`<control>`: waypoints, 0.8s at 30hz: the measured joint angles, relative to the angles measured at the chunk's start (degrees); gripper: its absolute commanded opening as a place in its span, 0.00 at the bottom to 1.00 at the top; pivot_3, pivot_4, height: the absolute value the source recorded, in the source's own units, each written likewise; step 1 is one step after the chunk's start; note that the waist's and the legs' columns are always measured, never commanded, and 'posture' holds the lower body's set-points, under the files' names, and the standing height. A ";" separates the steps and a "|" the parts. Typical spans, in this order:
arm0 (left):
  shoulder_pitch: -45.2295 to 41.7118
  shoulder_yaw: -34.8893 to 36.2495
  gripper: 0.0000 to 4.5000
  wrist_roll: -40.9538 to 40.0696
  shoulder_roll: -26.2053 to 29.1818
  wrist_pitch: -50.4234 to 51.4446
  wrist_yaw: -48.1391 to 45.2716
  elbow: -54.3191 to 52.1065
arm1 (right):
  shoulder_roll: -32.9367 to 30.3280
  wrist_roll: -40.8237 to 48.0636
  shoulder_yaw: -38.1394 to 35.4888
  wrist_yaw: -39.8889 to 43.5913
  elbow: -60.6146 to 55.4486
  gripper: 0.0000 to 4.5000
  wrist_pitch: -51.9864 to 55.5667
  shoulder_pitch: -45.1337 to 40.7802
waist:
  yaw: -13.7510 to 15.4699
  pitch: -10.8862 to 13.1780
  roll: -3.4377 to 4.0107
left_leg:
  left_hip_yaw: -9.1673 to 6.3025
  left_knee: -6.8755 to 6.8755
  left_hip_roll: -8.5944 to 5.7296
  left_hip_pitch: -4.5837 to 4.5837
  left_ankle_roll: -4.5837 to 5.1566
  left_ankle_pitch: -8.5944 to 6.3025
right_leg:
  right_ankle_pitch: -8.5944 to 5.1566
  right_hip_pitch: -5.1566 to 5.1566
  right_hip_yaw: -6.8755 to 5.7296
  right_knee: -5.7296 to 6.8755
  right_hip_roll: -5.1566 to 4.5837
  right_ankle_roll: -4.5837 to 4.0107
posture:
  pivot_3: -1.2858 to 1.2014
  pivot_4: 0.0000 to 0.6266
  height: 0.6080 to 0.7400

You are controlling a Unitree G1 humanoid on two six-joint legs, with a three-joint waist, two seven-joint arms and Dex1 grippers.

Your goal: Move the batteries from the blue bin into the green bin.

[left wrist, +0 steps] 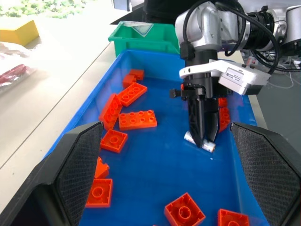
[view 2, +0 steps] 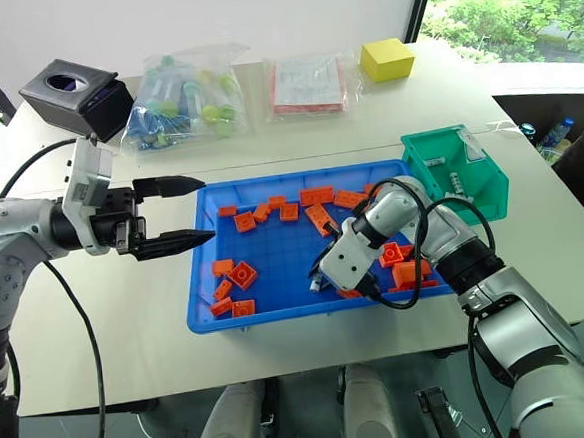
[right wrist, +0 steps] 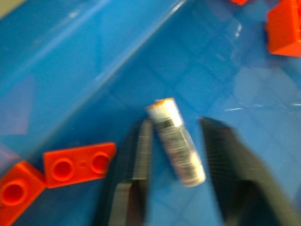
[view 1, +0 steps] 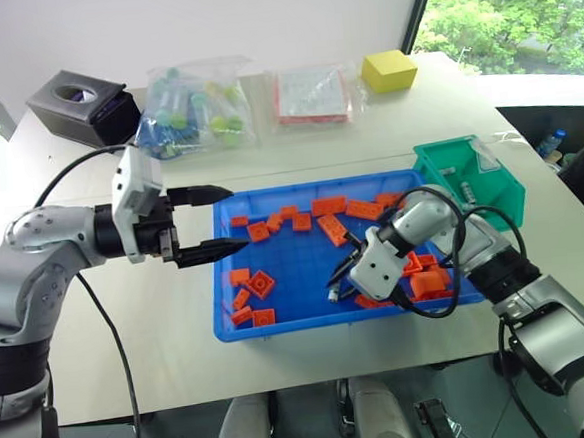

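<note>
The small silvery battery, now on the blue bin's floor, will come out of my right gripper's hold as I let go of it near the front side inside the green bin [view 1: 476, 210].
A small silvery battery [right wrist: 176, 141] lies on the floor of the blue bin [view 1: 319, 322], near its front edge. My right gripper [left wrist: 203, 136] points down into the bin and is closing on this battery, one finger on each side. Orange bricks [view 1: 338, 226] are scattered around it. The green bin [view 1: 491, 200] stands against the blue bin's far right corner, and something small and silvery [view 2: 456, 181] lies inside it. My left gripper [view 1: 237, 219] hangs open and holds nothing. It is level, just above the blue bin's left rim, pointing across the bin.
At the back of the table are a yellow block [view 1: 389, 70], a red packet in plastic [view 1: 313, 95], a bag of green and blue items [view 1: 194, 111] and a black box [view 1: 84, 106]. A pile of orange bricks [view 1: 426, 275] sits right beside my right wrist.
</note>
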 measured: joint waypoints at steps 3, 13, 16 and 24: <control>-0.27 -0.08 1.00 0.25 -0.06 -0.03 -0.07 0.17 | -0.26 0.10 -0.23 -0.54 -0.50 0.02 1.42 0.41 | 0.02 0.00 0.00 | 0.00 0.00 0.00 0.00 -0.01 0.00 | 0.00 0.00 0.00 0.01 0.00 0.00 | 0.52 0.24 0.64; -0.86 -0.26 1.00 0.52 -0.71 -0.11 -0.62 0.63 | -4.86 13.11 -22.58 -18.81 -20.37 0.02 52.87 3.53 | 0.40 0.00 0.01 | -0.02 0.01 0.12 -0.05 -0.05 0.02 | 0.00 -0.06 -0.02 0.06 -0.03 -0.02 | 0.52 0.24 0.64; -0.64 -0.31 1.00 0.53 -0.79 -0.11 -0.87 0.62 | -5.19 17.92 -34.23 -28.70 -24.86 0.02 70.81 3.45 | 1.13 0.00 0.01 | 0.03 0.01 0.10 -0.05 -0.04 0.02 | 0.02 -0.06 -0.02 0.01 -0.04 -0.05 | 0.52 0.24 0.64; -1.90 -2.58 1.00 1.66 -1.84 -1.00 -1.89 2.93 | -10.91 16.52 -47.10 -45.16 -25.80 0.02 82.70 11.00 | 1.47 0.00 0.02 | 0.06 0.01 -0.08 -0.12 -0.02 0.01 | 0.01 -0.07 -0.01 -0.06 -0.07 -0.06 | 0.52 0.24 0.64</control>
